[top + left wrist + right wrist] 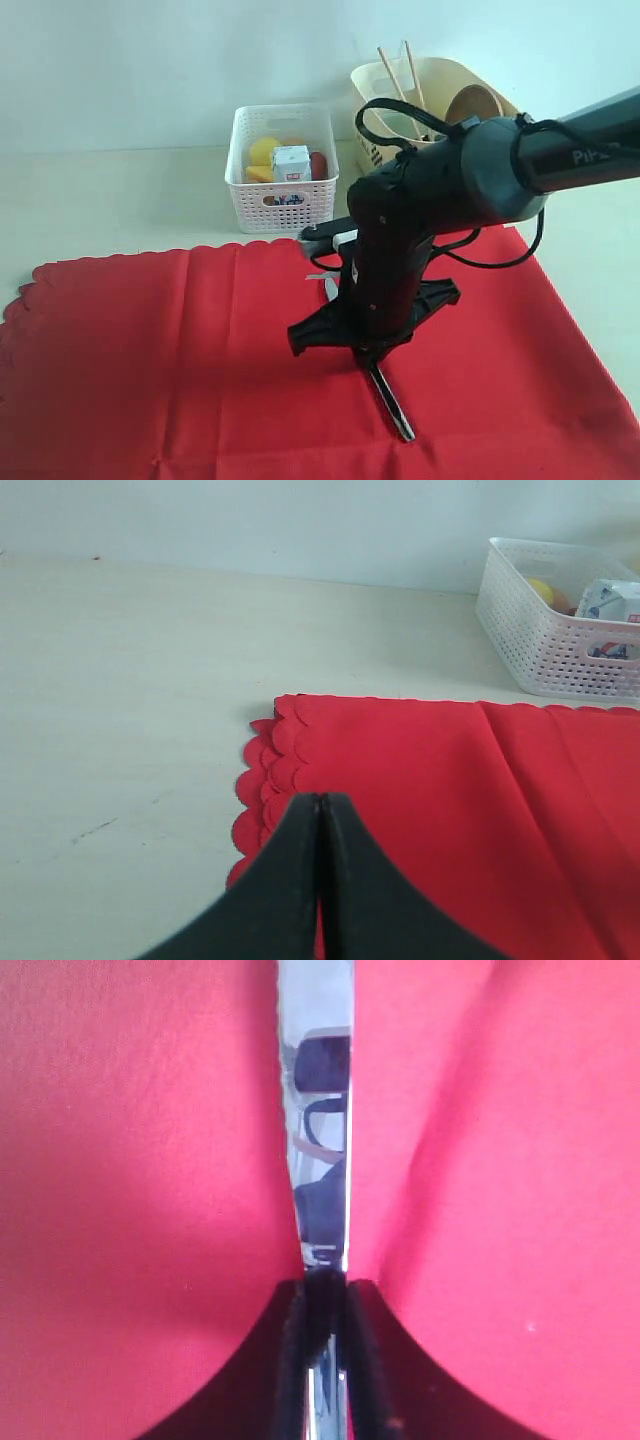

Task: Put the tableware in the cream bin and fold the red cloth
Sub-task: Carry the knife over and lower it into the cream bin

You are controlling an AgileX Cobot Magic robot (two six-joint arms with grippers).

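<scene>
Next, my right gripper releases the silver knife between the chopsticks and the brown plate (438, 126) in the cream bin.
The silver knife (392, 398) (320, 1110) lies on the red cloth (150, 340) (130, 1160), one end pointing toward the front edge. My right gripper (370, 355) (325, 1285) reaches straight down and is shut on the knife. The cream bin (430, 63) stands at the back right, holding the chopsticks (395, 75) and the brown plate (475, 102). My left gripper (320, 798) is shut on nothing, above a scalloped corner of the cloth (430, 780); it is out of the exterior view. Bowl, cup and spoon are hidden.
A white lattice basket (285, 200) (560, 640) with a milk carton (291, 163) (612, 600) and fruit stands behind the cloth, left of the bin. Bare pale tabletop (120, 200) lies to the left and behind the cloth.
</scene>
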